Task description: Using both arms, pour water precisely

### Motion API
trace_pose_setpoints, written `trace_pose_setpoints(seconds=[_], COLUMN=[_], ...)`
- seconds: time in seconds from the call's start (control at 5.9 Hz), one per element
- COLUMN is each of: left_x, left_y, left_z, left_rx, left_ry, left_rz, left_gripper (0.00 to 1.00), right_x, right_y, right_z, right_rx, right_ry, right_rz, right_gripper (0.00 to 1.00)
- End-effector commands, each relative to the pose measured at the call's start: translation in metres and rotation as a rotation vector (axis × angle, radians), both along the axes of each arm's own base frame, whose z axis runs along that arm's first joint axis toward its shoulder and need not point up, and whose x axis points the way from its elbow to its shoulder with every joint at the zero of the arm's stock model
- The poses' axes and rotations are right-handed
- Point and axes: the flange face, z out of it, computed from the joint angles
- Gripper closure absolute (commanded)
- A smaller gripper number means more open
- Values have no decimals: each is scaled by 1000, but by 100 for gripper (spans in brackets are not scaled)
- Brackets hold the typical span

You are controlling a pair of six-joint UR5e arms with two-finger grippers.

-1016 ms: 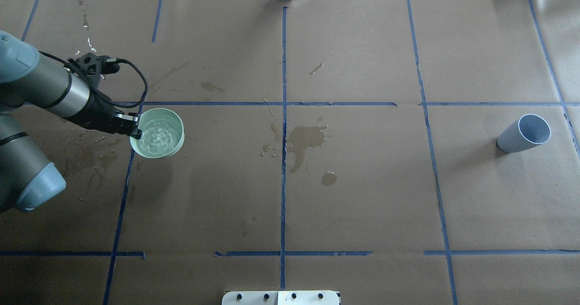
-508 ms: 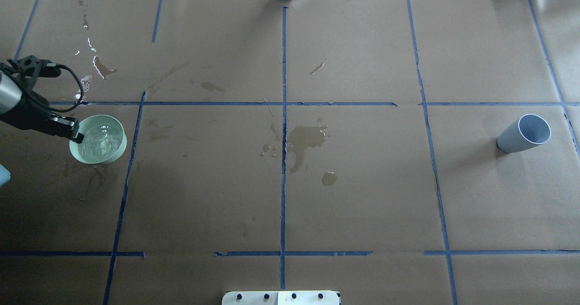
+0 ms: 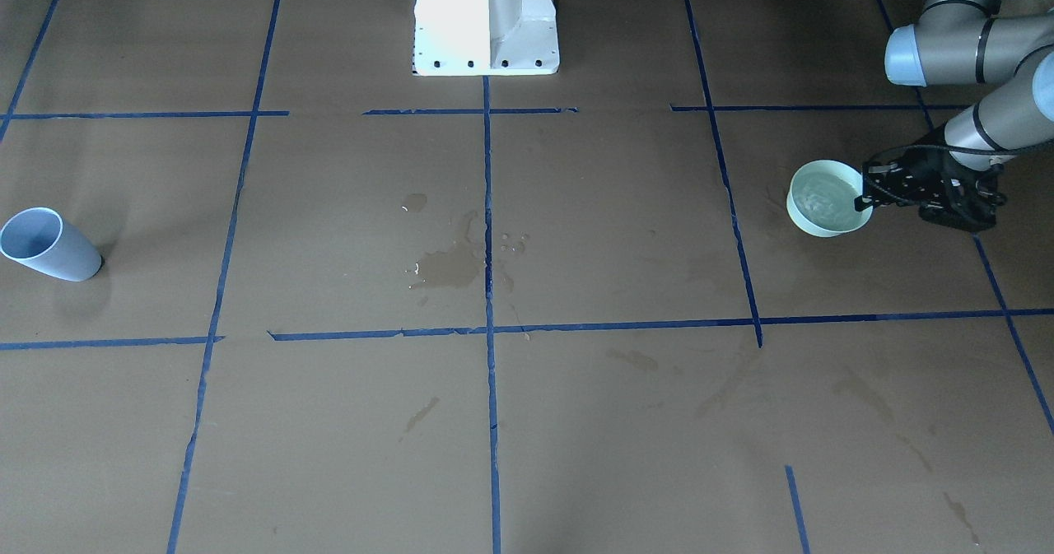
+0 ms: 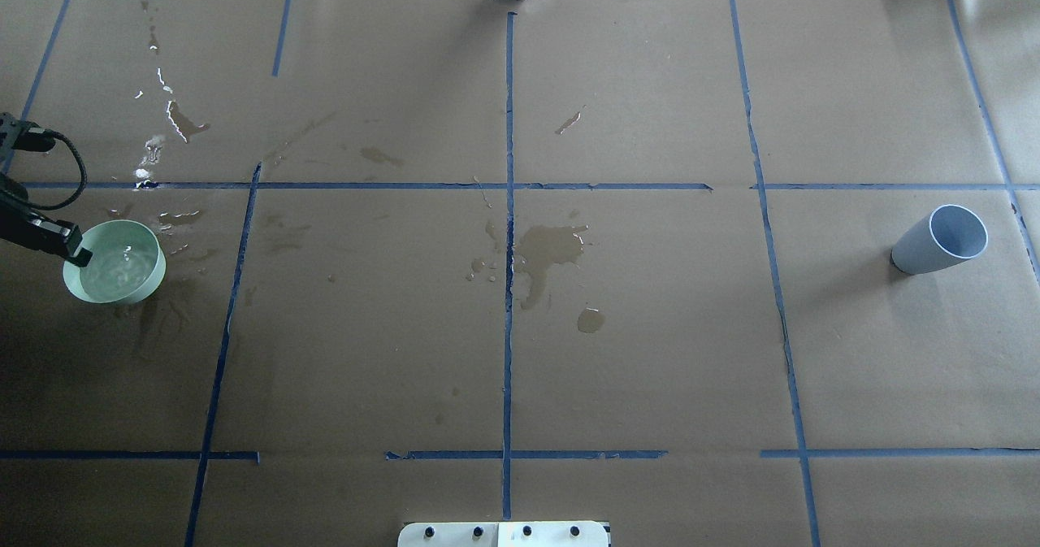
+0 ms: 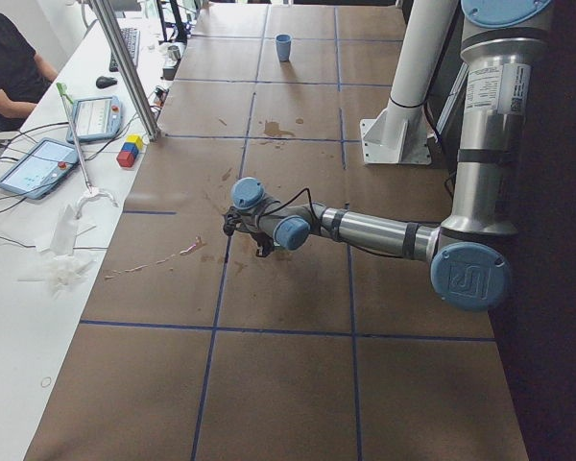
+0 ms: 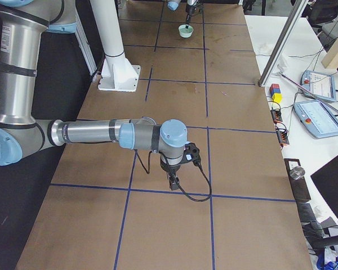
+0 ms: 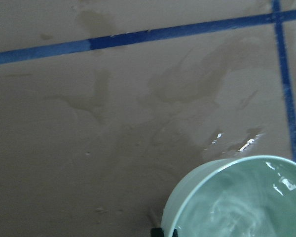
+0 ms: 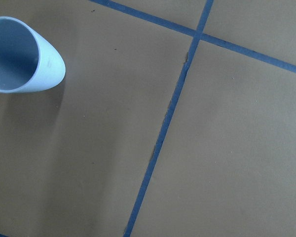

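Note:
The robot's left gripper will let go of the pale green bowl on the brown paper [image 3: 857,214], close to the middle of the blue-taped square.
A pale green bowl [image 4: 115,261] holds rippling water [image 4: 114,269] at the top view's far left. My left gripper [image 4: 73,253] is shut on the bowl's rim, one finger inside and one outside. From the front, the bowl [image 3: 827,200] sits just left of that gripper [image 3: 865,196]. In the left wrist view the bowl [image 7: 237,197] fills the lower right, with the water [image 7: 246,210] glinting. A blue-grey cup [image 4: 938,240] stands upright at the far right, also in the right wrist view. My right gripper [image 6: 173,183] shows only from the side; I cannot tell its state.
Spilled puddles [image 4: 548,246] darken the brown paper around the centre tape line, and more wet streaks [image 4: 175,120] lie behind the bowl. The white pedestal [image 3: 486,19] stands at the robot's side. A person [image 5: 10,58] sits at a side desk with tablets [image 5: 43,163].
My left arm has pulled the bowl leftwards, from beside the left tape line to the far left of the top view. The water still ripples. The blue-grey cup has not moved.

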Motion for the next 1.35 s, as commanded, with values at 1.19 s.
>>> trace_pose_setpoints(seconds=[1.19], left_x=[-11], left_y=[11], left_z=[70], left_rx=[-34], left_ry=[-54], left_rz=[55], left_gripper=[80], right_x=[-1], right_y=[-2], right_z=[-3], right_rx=[6], right_ry=[0], right_rz=[-3], right_gripper=[0])
